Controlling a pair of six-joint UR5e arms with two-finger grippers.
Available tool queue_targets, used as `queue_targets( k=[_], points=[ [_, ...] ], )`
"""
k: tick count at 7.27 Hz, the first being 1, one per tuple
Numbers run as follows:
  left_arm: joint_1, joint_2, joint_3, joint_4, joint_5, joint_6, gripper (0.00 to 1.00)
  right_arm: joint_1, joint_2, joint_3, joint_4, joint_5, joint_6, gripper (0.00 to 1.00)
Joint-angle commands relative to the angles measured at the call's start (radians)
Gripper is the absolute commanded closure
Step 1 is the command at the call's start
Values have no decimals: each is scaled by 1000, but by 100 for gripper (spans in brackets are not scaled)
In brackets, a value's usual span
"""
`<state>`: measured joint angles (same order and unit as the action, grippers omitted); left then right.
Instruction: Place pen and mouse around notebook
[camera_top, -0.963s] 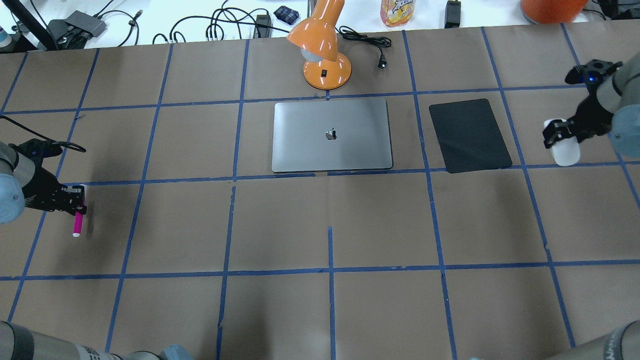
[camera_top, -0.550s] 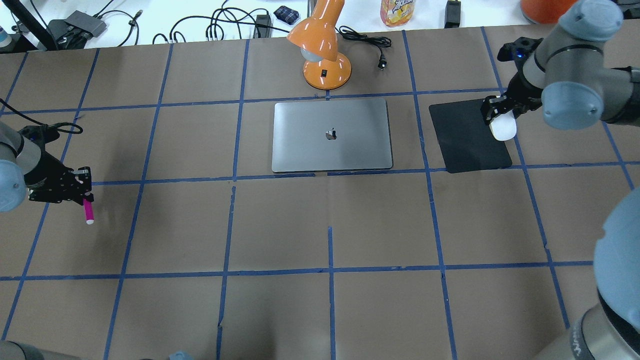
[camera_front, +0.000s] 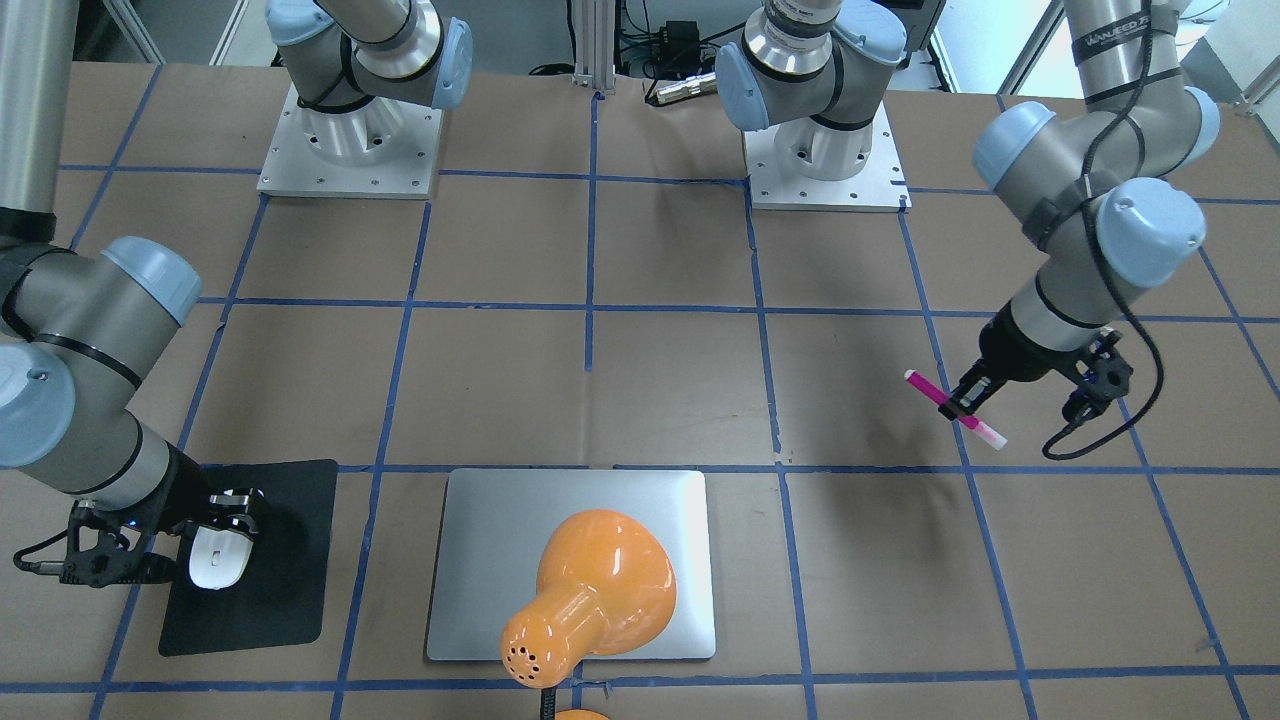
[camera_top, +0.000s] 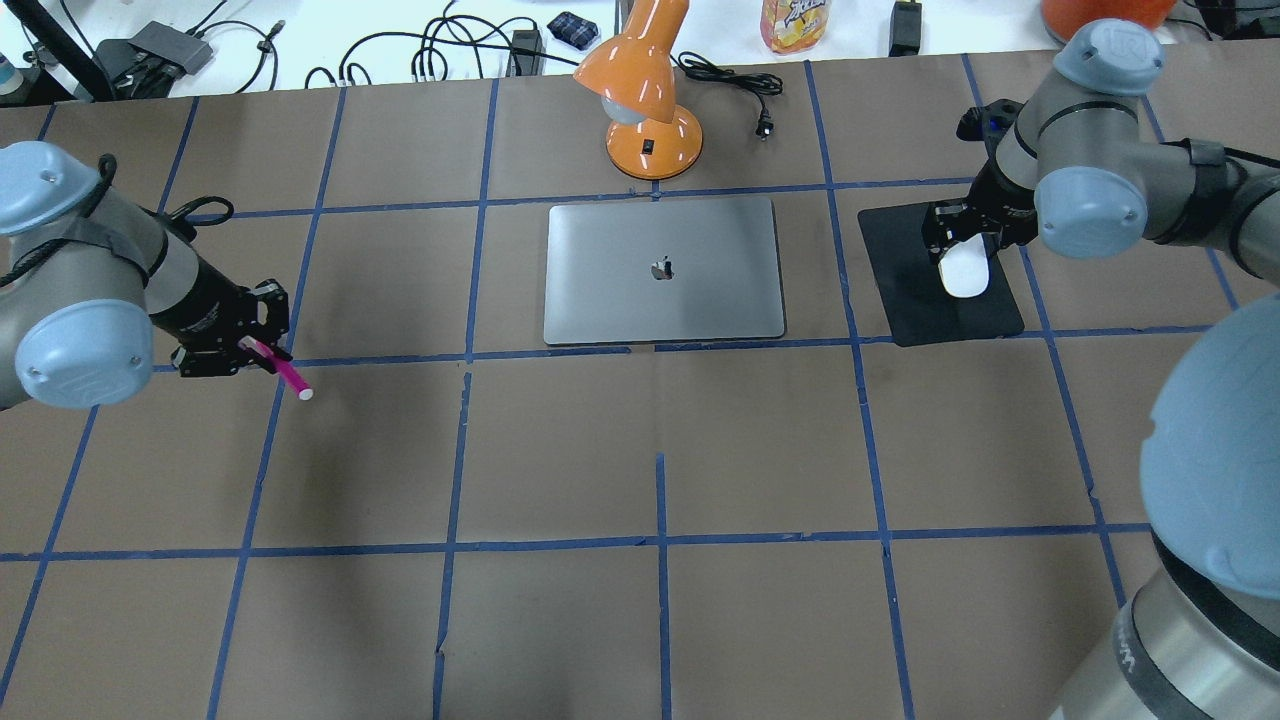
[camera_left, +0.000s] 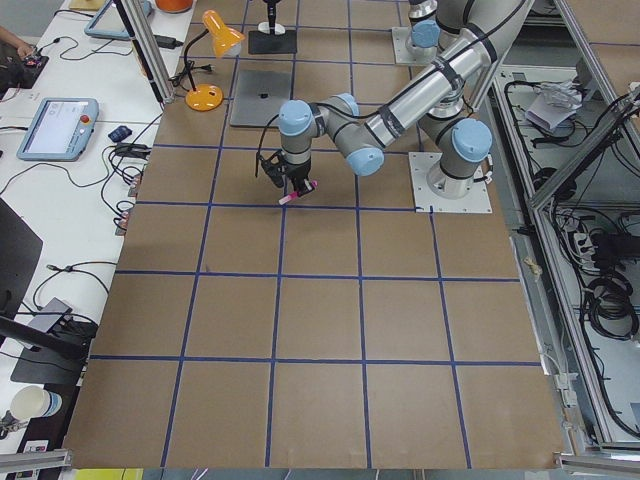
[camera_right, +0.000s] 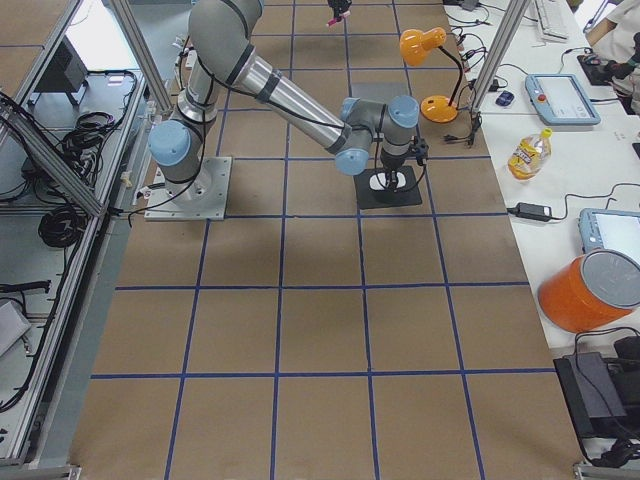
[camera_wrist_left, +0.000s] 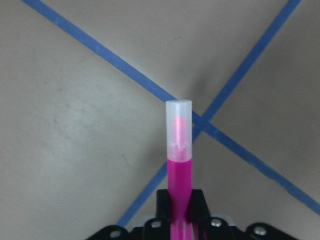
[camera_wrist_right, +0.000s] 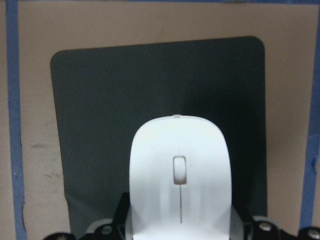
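The magenta pen will leave my left gripper and rest on the brown paper just off the notebook's edge (camera_front: 579, 404) opposite the lamp, where I should let it go.
The silver-grey notebook (camera_top: 662, 270) lies flat at the table's far middle. My left gripper (camera_top: 255, 348) is well to its left, shut on the magenta pen (camera_top: 288, 375). The pen is held above the paper, over a blue tape crossing, with its pale cap (camera_wrist_left: 178, 125) pointing away from the fingers. My right gripper (camera_top: 962, 245) is shut on the white mouse (camera_top: 964, 270) and holds it low over the right part of the black mat (camera_top: 915, 305), to the right of the notebook. Whether the mouse touches the mat I cannot tell.
An orange desk lamp (camera_top: 650, 110) stands just beyond the notebook's far edge, its cord (camera_top: 735, 85) trailing right. In the front-facing view the lamp head (camera_front: 590, 590) covers part of the notebook. Brown paper with blue tape lines lies between the pen and the notebook.
The right gripper carried the mouse leftward from beyond the mat's right side to over the mat. The left gripper moved right and farther out with the pen, which now points diagonally.
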<state>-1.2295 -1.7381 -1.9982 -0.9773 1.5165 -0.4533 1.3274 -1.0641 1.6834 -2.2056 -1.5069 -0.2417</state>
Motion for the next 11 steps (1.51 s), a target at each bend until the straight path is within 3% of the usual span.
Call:
queue_targets(
  k=[1,4,6,9,11],
  points=[
    [-227,-7,-1,8,-6,-340,100,10,12,-2,3,2,15,43],
    [-509,-50,13,48,-1,-842,100,18,41,-2,-17,1,13,41],
    [-620,-92,13,77,2,-1066,100,18,39,-10,-13,-4,13,12],
    [-763,-179,94,98,8,-1269,100,18,-2,-25,15,-4,27,12],
    [-791,-245,163,101,7,-1349,100,21,-141,-82,221,-4,48,12]
  ],
)
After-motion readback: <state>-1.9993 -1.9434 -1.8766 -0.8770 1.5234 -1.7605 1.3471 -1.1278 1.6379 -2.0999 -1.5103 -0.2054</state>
